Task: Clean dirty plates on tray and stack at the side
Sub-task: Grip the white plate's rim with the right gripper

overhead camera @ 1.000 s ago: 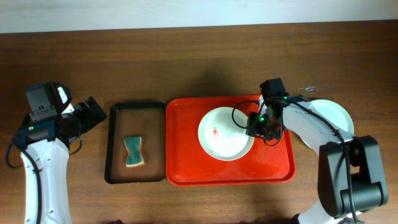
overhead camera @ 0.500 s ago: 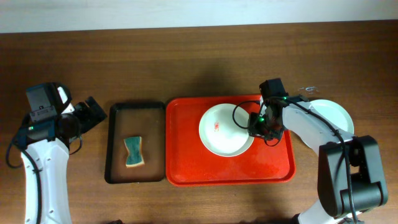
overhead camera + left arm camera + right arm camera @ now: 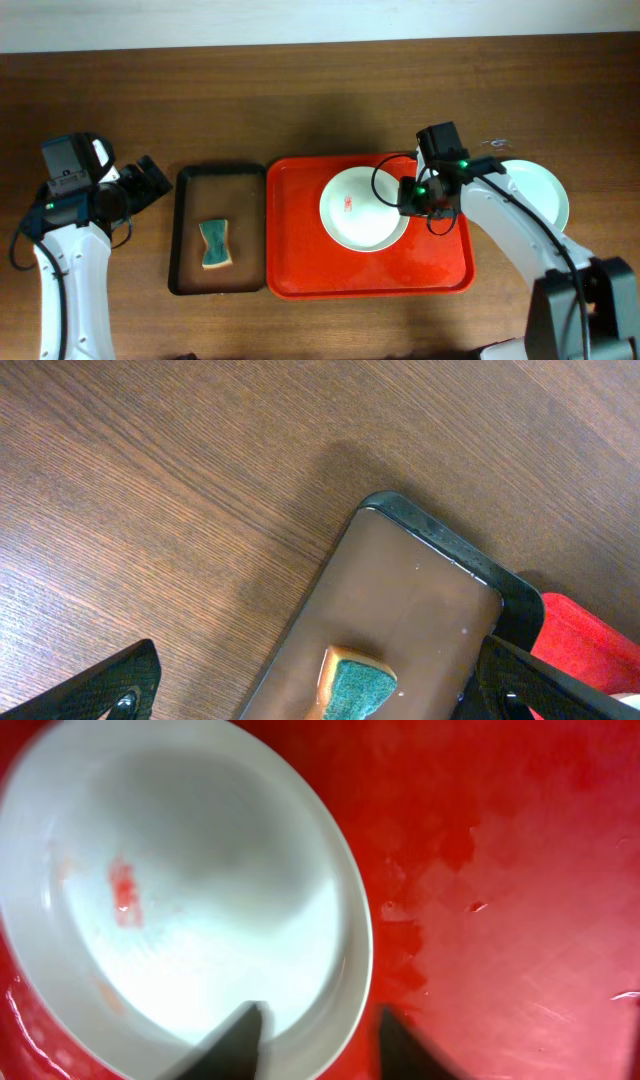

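Note:
The loose white plate has a red smear on it, so my right gripper needs to keep the plate's rim steady while my left gripper takes the sponge (image 3: 215, 243), before stacking.
One white plate (image 3: 363, 211) with a small red smear lies right of centre on the red tray (image 3: 300, 260). My right gripper (image 3: 412, 197) sits low at the plate's right edge. In the right wrist view the plate (image 3: 200, 900) fills the left, and the right gripper (image 3: 322, 1020) is open, its fingers straddling the rim with a gap on each side. Wet red tray (image 3: 500, 920) shows beside it. A second pale plate (image 3: 540, 190) rests on the table right of the tray, partly under the right arm. My left gripper (image 3: 150, 180) hangs open and empty at the far left.
A black-rimmed brown tray (image 3: 190, 200) left of the red tray holds a teal-and-tan sponge (image 3: 214, 244). The left wrist view shows that brown tray (image 3: 420, 590) and sponge (image 3: 355, 685) between the spread fingers of the left gripper (image 3: 315, 665), over wooden table.
The white plate has slid slightly toward the back on the red tray. The right gripper's jaws have kept about the same gap around its rim. The left arm has not moved.

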You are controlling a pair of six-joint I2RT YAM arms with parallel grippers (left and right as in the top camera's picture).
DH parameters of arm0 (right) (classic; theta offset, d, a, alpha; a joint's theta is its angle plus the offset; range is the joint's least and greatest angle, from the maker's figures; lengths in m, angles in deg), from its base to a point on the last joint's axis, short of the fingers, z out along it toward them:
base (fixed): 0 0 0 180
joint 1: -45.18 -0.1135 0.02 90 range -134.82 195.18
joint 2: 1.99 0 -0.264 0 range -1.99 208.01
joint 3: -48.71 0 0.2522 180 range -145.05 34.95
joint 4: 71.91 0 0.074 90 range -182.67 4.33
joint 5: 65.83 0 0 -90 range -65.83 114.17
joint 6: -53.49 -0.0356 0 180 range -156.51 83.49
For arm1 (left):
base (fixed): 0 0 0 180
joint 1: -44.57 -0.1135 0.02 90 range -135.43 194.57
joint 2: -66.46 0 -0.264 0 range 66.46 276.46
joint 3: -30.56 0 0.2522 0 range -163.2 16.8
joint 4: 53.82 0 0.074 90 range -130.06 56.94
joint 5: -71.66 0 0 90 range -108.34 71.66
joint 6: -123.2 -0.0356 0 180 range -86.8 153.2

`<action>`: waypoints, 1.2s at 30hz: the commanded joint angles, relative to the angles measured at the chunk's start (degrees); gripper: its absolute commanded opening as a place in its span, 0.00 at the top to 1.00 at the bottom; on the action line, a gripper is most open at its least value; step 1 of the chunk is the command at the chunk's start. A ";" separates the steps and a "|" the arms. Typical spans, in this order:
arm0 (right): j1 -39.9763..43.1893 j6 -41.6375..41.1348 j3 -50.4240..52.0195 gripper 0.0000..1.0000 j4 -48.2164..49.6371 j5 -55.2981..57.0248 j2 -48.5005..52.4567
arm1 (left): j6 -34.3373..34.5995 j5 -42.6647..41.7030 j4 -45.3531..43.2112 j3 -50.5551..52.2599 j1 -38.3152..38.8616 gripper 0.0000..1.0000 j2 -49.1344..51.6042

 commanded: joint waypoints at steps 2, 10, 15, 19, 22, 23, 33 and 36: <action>-0.33 0.35 0.11 0.01 0.24 2.12 1.05 | 0.55 -0.59 0.07 -1.16 -0.09 0.01 -0.48; -0.35 0.35 6.49 0.46 8.41 2.34 1.66 | 0.55 -0.59 0.07 -1.16 -0.09 0.01 -0.48; -0.35 0.33 6.80 0.64 8.87 4.04 1.75 | 0.57 -0.59 0.07 -1.16 -0.09 0.01 -0.48; -0.35 0.13 9.46 0.73 12.11 3.61 1.77 | 0.55 -0.59 0.09 -1.16 -0.09 0.01 -0.48; -0.35 0.13 9.46 0.83 12.87 2.32 1.95 | 0.55 -0.59 0.07 -1.16 -0.09 0.01 -0.48; -0.35 0.11 9.46 0.89 12.98 2.08 1.99 | 0.55 -0.59 0.07 -1.16 -0.09 0.01 -0.48; -0.33 -0.11 9.42 0.95 13.40 1.38 2.82 | 0.55 -0.59 0.07 -1.16 -0.09 0.01 -0.48; -0.33 -0.09 9.42 0.88 13.55 1.20 2.84 | 0.57 -0.59 0.07 -1.16 -0.09 0.01 -0.48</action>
